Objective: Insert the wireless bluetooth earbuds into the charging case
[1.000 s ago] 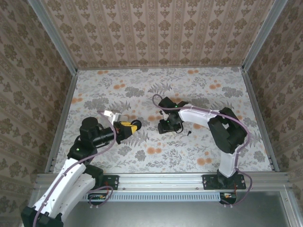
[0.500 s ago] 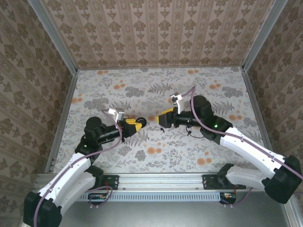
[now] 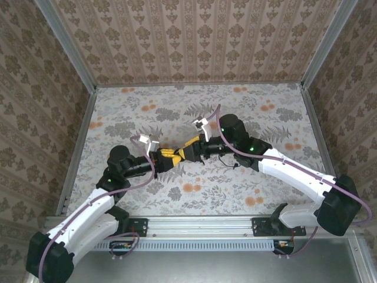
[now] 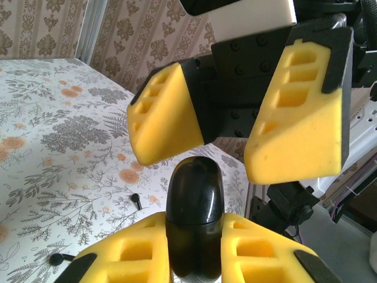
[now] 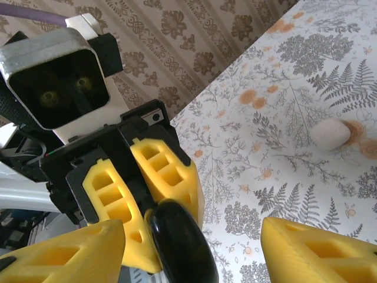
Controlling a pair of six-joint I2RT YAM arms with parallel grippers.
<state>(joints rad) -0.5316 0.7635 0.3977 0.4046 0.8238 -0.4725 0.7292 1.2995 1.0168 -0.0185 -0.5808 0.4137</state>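
The case sits at a slant between my right gripper's open fingers, so my right gripper will back away, straighten and grip the case's tip (image 4: 195,184) while my left gripper opens.
The charging case (image 4: 194,215) is a glossy black oval pod, closed, standing up between the yellow pads of my left gripper (image 4: 194,239), which is shut on its lower half. My right gripper (image 4: 221,160) faces it, open, one finger on each side of the case's tip without touching. In the right wrist view the case (image 5: 179,242) lies between my right gripper's (image 5: 191,250) spread fingers. From above, both grippers (image 3: 174,157) (image 3: 187,152) meet over the table's middle. Two tiny black earbuds (image 4: 135,200) (image 4: 57,258) lie on the floral table below.
The table (image 3: 177,112) has a floral cloth, with patterned walls at the back and sides and metal rails (image 3: 79,147) along its edges. A small white lump (image 5: 330,132) lies on the cloth beyond the grippers.
My right arm has swung from the table surface leftward to meet the left gripper, and its jaws have opened wider. My left gripper has carried the case a little to the right.
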